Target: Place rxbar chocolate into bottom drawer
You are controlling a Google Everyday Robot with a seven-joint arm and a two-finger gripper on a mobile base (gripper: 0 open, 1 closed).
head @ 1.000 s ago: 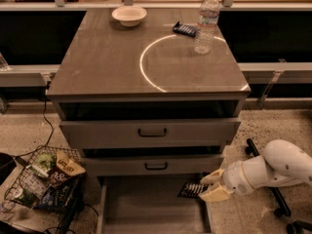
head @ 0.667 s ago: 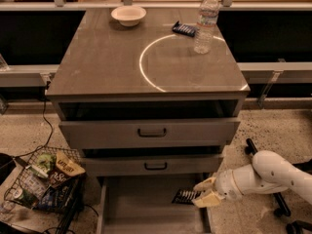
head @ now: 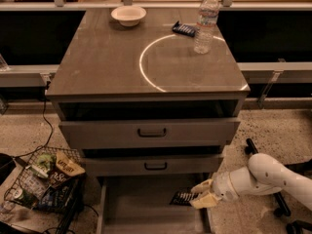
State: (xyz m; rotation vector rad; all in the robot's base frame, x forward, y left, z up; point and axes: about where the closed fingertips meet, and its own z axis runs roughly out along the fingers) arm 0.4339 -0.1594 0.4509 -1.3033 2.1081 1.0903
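The robot's gripper needs to release the rxbar chocolate on the grey bottom of the bottom drawer, toward the drawer's side (head: 176, 208) by the robot's arm.
The rxbar chocolate (head: 183, 197), a flat black bar with pale lettering, is held at its right end by my gripper (head: 201, 195), whose pale fingers are shut on it. The bar hangs inside the open bottom drawer (head: 141, 206), near its right side wall, a little above the grey tray floor. My white arm (head: 263, 179) reaches in from the right at floor level. A dark blue wrapped bar (head: 185, 29) lies on the cabinet top.
On the cabinet top stand a white bowl (head: 128, 14) and a clear water bottle (head: 205, 22). The two upper drawers (head: 151, 132) are slightly open. A wire basket of snacks (head: 41, 182) sits on the floor at left, with a cable beside it.
My gripper with the black bar has moved left and down, from beside the drawer's right wall into the open bottom drawer.
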